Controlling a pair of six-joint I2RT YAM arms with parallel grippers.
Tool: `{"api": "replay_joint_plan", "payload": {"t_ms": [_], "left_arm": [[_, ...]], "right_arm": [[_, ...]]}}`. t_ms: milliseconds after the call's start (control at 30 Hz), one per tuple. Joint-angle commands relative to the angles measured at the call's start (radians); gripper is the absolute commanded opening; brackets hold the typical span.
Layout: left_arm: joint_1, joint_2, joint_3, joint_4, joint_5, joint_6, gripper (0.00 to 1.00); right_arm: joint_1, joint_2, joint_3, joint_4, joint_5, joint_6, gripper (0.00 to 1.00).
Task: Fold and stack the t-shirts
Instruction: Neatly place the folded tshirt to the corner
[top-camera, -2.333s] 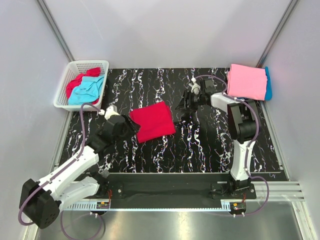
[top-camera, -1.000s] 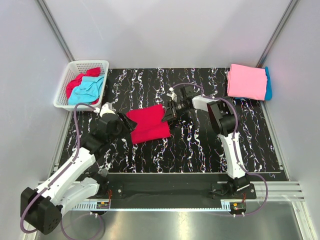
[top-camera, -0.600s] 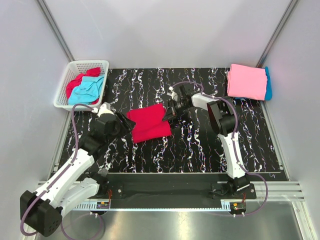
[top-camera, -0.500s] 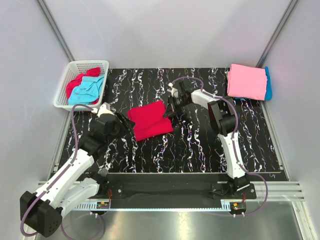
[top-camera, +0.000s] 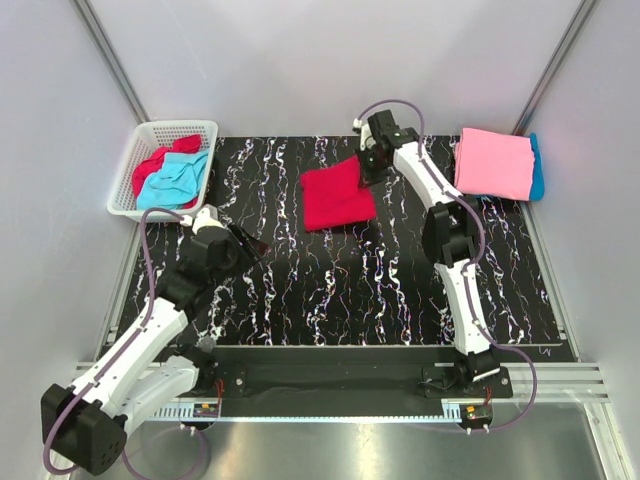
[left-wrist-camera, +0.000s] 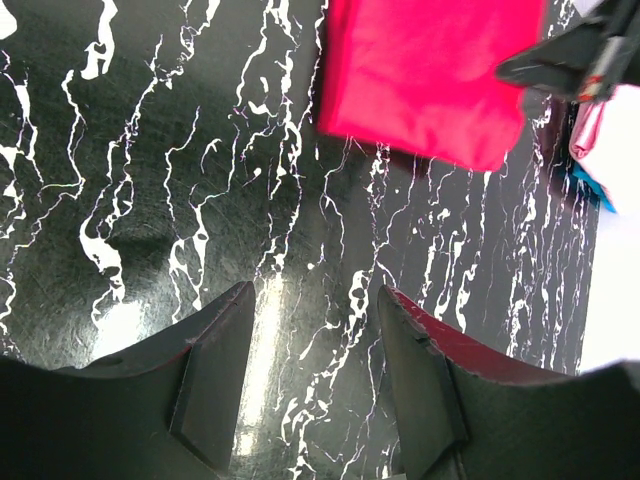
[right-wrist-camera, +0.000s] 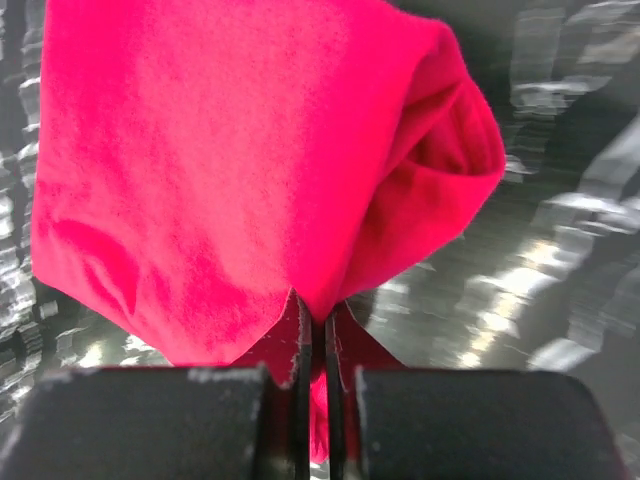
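Next, I release the folded red t-shirt, hanging over the table's back middle, from my right gripper on top of the folded pink t-shirt (top-camera: 495, 166).
A folded crimson red t-shirt (top-camera: 338, 198) hangs over the back middle of the table, and my right gripper (top-camera: 366, 168) is shut on its right edge. In the right wrist view the closed right gripper (right-wrist-camera: 318, 335) pinches a fold of the red t-shirt (right-wrist-camera: 240, 150). A folded pink t-shirt (top-camera: 493, 162) lies on a turquoise one (top-camera: 538, 168) at the back right. My left gripper (top-camera: 254, 245) stands open and holds nothing, low over the table at the left. The left wrist view shows the left gripper (left-wrist-camera: 315, 375) well short of the red t-shirt (left-wrist-camera: 430, 80).
A white lattice basket (top-camera: 128, 190) stands at the back left, holding a crumpled red shirt (top-camera: 152, 165) and a turquoise shirt (top-camera: 175, 180). The black marbled table (top-camera: 350, 290) is bordered by grey walls and a metal rail at the near edge.
My right gripper shut on the red t-shirt's right edge and carried it up and toward the back right. The left arm stayed nearly still, gripper open.
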Motion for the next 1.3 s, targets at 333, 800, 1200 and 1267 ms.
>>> {"api": "replay_joint_plan", "payload": {"t_ms": [333, 800, 1200, 1267], "left_arm": [[0.021, 0.022, 0.014, 0.011, 0.036, 0.041, 0.57], [0.024, 0.133, 0.025, 0.079, 0.103, 0.024, 0.57], [0.024, 0.169, 0.014, 0.096, 0.097, 0.025, 0.57], [0.024, 0.175, 0.014, 0.096, 0.097, 0.025, 0.57]], "right_arm": [[-0.168, -0.019, 0.252, -0.097, 0.586, -0.151, 0.00], [-0.483, -0.057, 0.266, -0.024, 0.710, -0.091, 0.00], [-0.584, -0.007, 0.366, 0.024, 0.772, -0.007, 0.00], [-0.595, 0.001, 0.363, 0.037, 0.770, -0.005, 0.00]]}}
